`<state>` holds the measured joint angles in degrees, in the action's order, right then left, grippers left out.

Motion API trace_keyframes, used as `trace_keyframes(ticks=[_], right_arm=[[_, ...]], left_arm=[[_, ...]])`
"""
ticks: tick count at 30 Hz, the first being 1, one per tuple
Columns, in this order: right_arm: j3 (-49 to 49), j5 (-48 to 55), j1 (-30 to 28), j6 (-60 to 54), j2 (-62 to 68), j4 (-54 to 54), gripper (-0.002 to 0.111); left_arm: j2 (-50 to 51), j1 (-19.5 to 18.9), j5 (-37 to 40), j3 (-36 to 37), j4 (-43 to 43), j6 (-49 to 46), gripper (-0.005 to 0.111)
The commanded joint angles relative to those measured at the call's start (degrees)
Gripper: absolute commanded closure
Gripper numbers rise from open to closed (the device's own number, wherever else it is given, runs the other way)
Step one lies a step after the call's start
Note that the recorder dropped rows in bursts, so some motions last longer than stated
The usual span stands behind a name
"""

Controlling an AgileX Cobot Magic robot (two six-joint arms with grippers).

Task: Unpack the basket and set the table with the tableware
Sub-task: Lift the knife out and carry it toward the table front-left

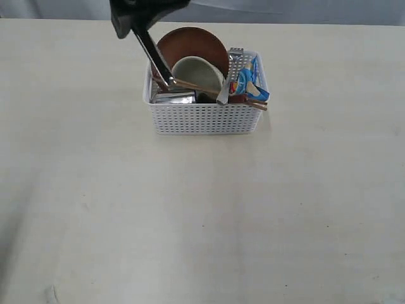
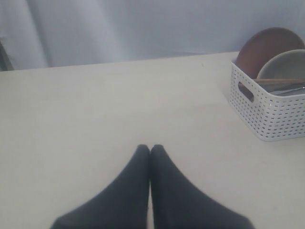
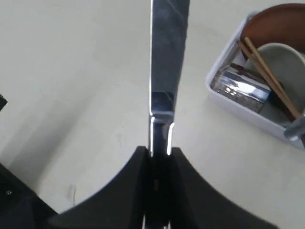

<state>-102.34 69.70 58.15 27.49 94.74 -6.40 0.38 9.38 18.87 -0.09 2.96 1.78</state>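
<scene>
My right gripper is going to set the steel knife down on the bare table (image 1: pixel 144 212) (image 3: pixel 191 148) in front of the steel cup's basket corner.
My right gripper (image 3: pixel 159 151) is shut on the handle of a steel knife (image 3: pixel 167 57), whose blade points away over the table (image 3: pixel 71 71). In the exterior view this gripper (image 1: pixel 136 28) hangs over the back left of the white basket (image 1: pixel 202 117), with the knife (image 1: pixel 155 60) slanting down toward its rim. In the basket stand the brown plate (image 1: pixel 193 44) and off-white bowl (image 1: pixel 196 73), with the steel cup (image 1: pixel 172 98), chopsticks (image 1: pixel 196 85) and fork (image 1: pixel 231 73). My left gripper (image 2: pixel 150 148) is shut and empty above bare table, apart from the basket (image 2: pixel 271 119).
A blue snack packet (image 1: pixel 253 82) and a reddish wooden spoon (image 1: pixel 247 100) lie at the basket's right end. The pale tabletop (image 1: pixel 202 221) stretches wide in front of the basket. A grey curtain (image 2: pixel 143 28) backs the table.
</scene>
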Motion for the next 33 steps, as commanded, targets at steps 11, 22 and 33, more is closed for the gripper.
trace_keyframes(ticks=[11, 22, 33], right_arm=[[46.58, -29.78, 4.84, 22.67, -13.07, 1.59, 0.109], [57.41, -46.96, 4.08, 30.62, -2.34, -1.22, 0.109], [57.06, -53.18, 1.23, 35.35, 2.98, -0.88, 0.108]], left_arm=[[-0.38, -0.15, -0.46, 0.09, -0.12, -0.01, 0.107], [-0.38, -0.15, -0.46, 0.09, -0.12, -0.01, 0.107], [-0.38, -0.15, -0.46, 0.09, -0.12, -0.01, 0.107]])
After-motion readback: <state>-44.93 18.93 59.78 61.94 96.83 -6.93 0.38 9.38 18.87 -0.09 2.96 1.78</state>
